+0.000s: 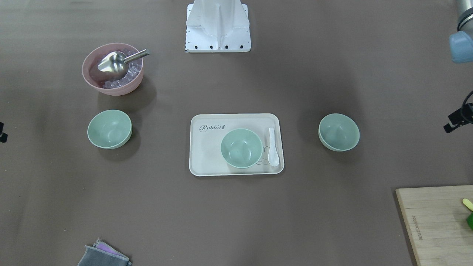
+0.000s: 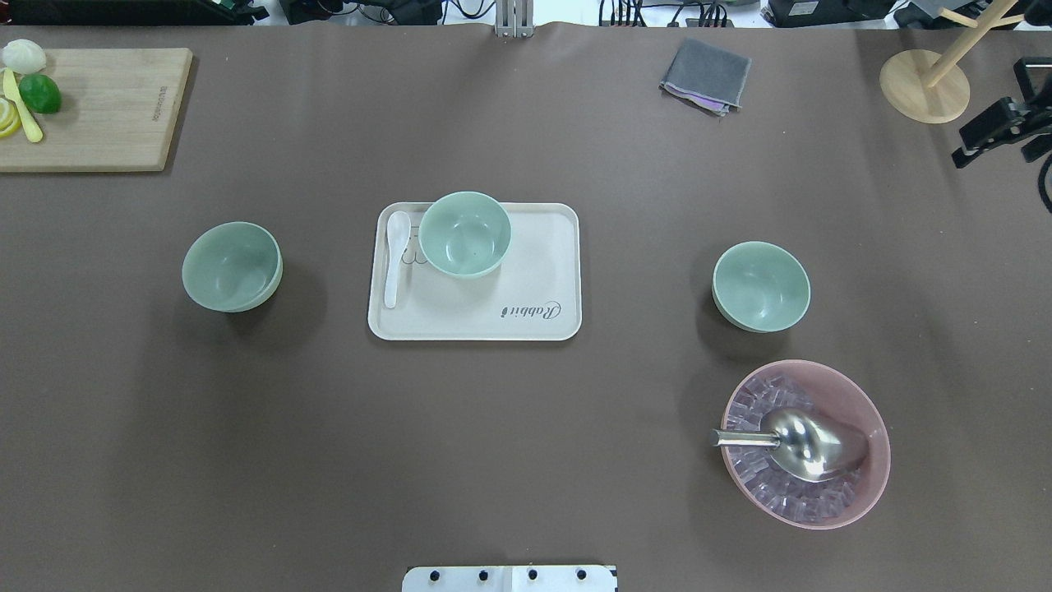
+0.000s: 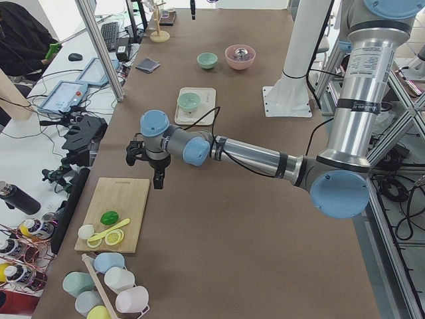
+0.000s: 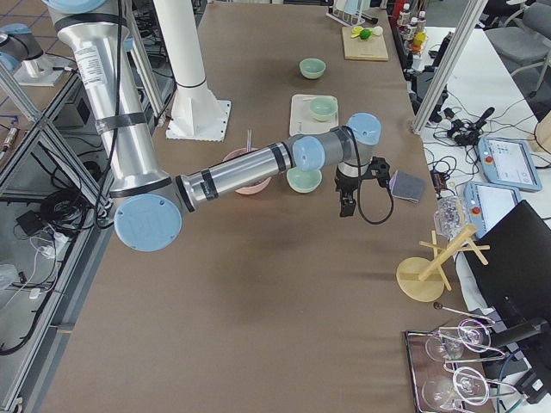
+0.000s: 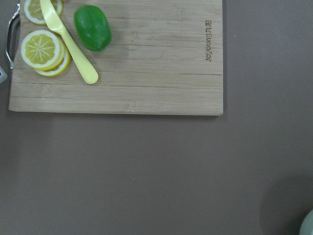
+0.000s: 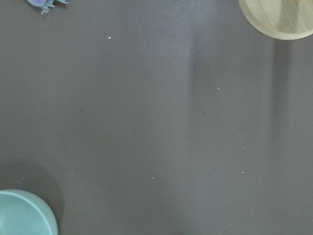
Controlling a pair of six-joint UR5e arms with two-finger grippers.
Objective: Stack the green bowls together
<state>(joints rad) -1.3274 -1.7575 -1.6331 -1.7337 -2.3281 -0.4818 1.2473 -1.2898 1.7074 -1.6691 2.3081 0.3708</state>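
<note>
Next, my left gripper moves to the green bowl that is nearest the cutting board and closes on the bowl's rim (image 1: 356,126), opposite the cream tray.
Three pale green bowls stand apart and upright. One green bowl (image 2: 232,266) is on the table's left, one green bowl (image 2: 465,233) sits on the cream tray (image 2: 542,271), and one green bowl (image 2: 761,286) is on the right, far side of the pink bowl. My left gripper (image 3: 158,179) hangs above the table between the cutting board and the left bowl. My right gripper (image 4: 344,205) hangs near the table's right end, past the right bowl (image 4: 303,179). Neither wrist view shows its fingers, but both grippers are open.
A pink bowl (image 2: 805,444) of ice cubes with a metal scoop (image 2: 809,444) is near the right green bowl. A white spoon (image 2: 394,256) lies on the tray. A cutting board (image 2: 99,107) with lime and lemon, a grey cloth (image 2: 705,76) and a wooden stand (image 2: 925,82) line the far edge.
</note>
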